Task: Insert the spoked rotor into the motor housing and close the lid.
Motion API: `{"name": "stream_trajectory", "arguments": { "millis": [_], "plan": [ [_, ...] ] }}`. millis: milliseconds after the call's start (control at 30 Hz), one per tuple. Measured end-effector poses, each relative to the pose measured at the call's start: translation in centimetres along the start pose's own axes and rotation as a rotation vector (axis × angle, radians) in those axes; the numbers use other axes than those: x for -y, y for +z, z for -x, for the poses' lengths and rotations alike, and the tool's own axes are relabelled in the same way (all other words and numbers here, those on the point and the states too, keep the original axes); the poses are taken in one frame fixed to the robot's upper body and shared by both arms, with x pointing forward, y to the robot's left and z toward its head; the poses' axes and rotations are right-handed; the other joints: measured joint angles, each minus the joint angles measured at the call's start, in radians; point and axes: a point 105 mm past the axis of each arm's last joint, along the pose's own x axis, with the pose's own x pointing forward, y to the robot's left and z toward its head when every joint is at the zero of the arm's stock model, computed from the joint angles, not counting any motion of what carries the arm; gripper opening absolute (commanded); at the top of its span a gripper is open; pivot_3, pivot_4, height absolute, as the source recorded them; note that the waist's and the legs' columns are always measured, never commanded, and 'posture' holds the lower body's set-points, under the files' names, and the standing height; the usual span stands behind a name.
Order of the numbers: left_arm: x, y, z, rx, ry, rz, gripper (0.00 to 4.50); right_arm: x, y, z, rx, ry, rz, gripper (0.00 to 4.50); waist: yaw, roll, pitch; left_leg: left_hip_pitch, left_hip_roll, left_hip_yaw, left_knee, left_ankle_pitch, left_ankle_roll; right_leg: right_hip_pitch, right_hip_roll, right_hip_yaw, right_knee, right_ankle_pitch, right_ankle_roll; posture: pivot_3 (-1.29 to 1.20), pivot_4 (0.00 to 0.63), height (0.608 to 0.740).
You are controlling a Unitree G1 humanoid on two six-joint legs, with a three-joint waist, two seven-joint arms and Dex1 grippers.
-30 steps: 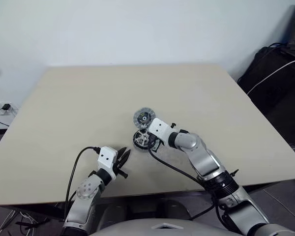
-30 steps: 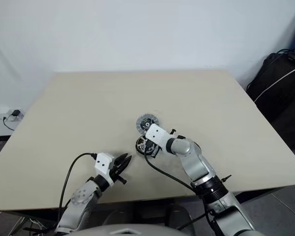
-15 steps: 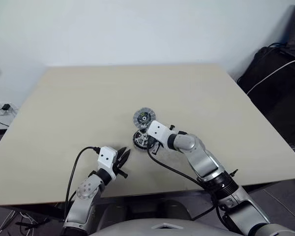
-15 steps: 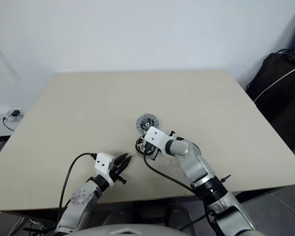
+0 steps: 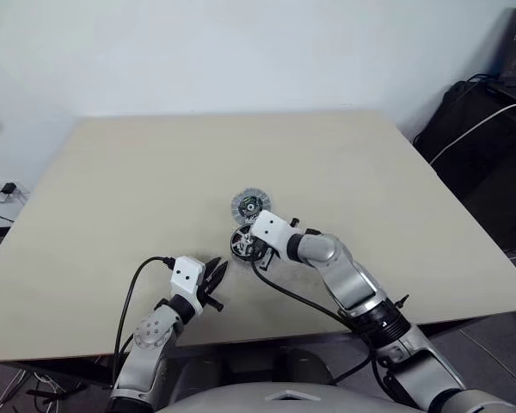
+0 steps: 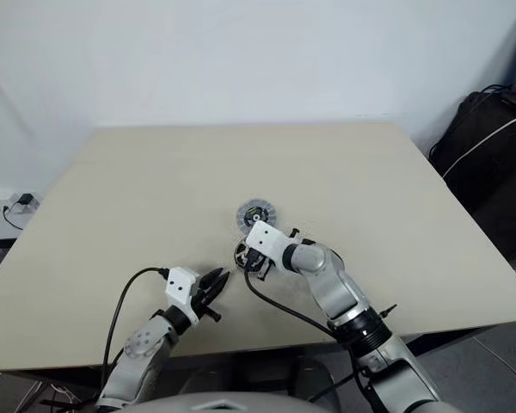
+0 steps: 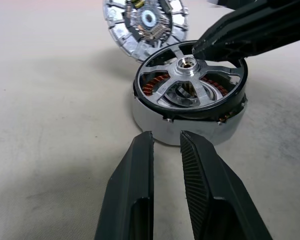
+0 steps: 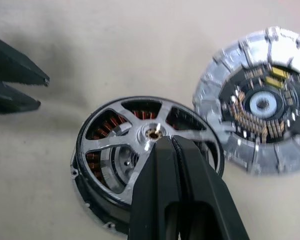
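My right gripper will open, take a spoke (image 8: 135, 176), and lift the rotor out beside the motor housing, since the spoked rotor's rim sits high and off-centre on that housing.
The motor housing (image 7: 157, 125) stands on the table with its copper windings showing. The spoked rotor (image 7: 166, 85) lies inside its top. My right gripper (image 8: 166, 141) is shut, and its tips rest over the rotor beside the centre hub, holding nothing. The lid (image 7: 121, 36) lies flat just beyond the housing, ribbed face and dark centre up, close to the housing's rim. My left gripper (image 7: 166, 136) sits low on the table in front of the housing, a short gap away. It is open by a narrow slit with nothing between its fingers.
The beige table (image 5: 138, 181) spreads wide around the parts. Its near edge runs just behind my left arm, where a black cable (image 5: 129, 301) loops. Dark bags and cables (image 5: 482, 129) stand off the table at the right.
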Motion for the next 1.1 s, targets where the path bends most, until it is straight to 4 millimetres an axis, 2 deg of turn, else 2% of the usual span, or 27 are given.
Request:
{"name": "stream_trajectory", "arguments": {
  "millis": [200,400,533,633,733,867,1100],
  "plan": [
    [0.0,0.0,0.0,0.000,0.001,0.000,0.91,-0.1,0.3,-0.1,0.008,0.007,0.005,0.05,0.002,0.000,0.000,0.000,0.000,0.000,0.000,0.000,0.000,0.000,0.000,0.000,0.000,0.000,0.000,0.00,0.000,0.740],
    [0.0,0.0,0.0,0.000,0.001,0.001,0.91,0.4,-0.3,0.3,-0.013,-0.009,0.014,0.05,0.002,0.000,0.000,0.000,0.000,0.000,0.000,0.000,0.000,0.000,0.000,0.000,0.000,0.000,0.000,0.00,0.000,0.740],
    [0.0,0.0,0.0,-0.002,0.004,0.001,0.91,1.5,-0.7,1.4,-0.029,-0.026,0.045,0.05,0.002,0.001,0.001,0.000,0.000,0.000,0.000,0.000,0.001,0.000,0.000,0.000,-0.001,0.000,0.000,0.00,0.000,0.740],
    [-0.1,-0.1,0.0,-0.006,0.007,0.003,0.91,1.5,-0.9,2.5,-0.042,0.013,0.072,0.05,0.002,0.001,0.001,0.000,0.000,0.000,0.000,-0.001,0.002,0.000,0.000,0.000,-0.001,0.000,0.000,0.00,0.000,0.740],
    [-0.1,-0.2,0.0,-0.014,0.008,0.007,0.91,0.8,-1.2,2.9,-0.046,0.060,0.062,0.59,0.002,0.001,0.001,0.000,0.000,0.000,0.000,-0.003,0.005,0.000,0.000,-0.001,-0.001,0.000,0.000,0.00,0.000,0.740],
    [0.0,-0.2,0.0,-0.016,0.007,0.008,0.91,0.3,-1.3,2.8,-0.051,0.068,0.060,1.88,0.002,0.001,0.001,0.000,0.000,0.000,0.000,-0.003,0.005,0.000,-0.001,-0.001,-0.001,0.000,0.000,0.00,0.000,0.740],
    [-0.1,-0.2,0.0,-0.014,0.006,0.007,0.91,0.7,-1.2,2.7,-0.055,0.051,0.076,1.88,0.004,0.000,0.001,0.000,0.000,0.000,0.000,-0.002,0.003,0.000,-0.001,-0.001,-0.002,0.000,0.000,0.00,0.000,0.740]
  ]
}}
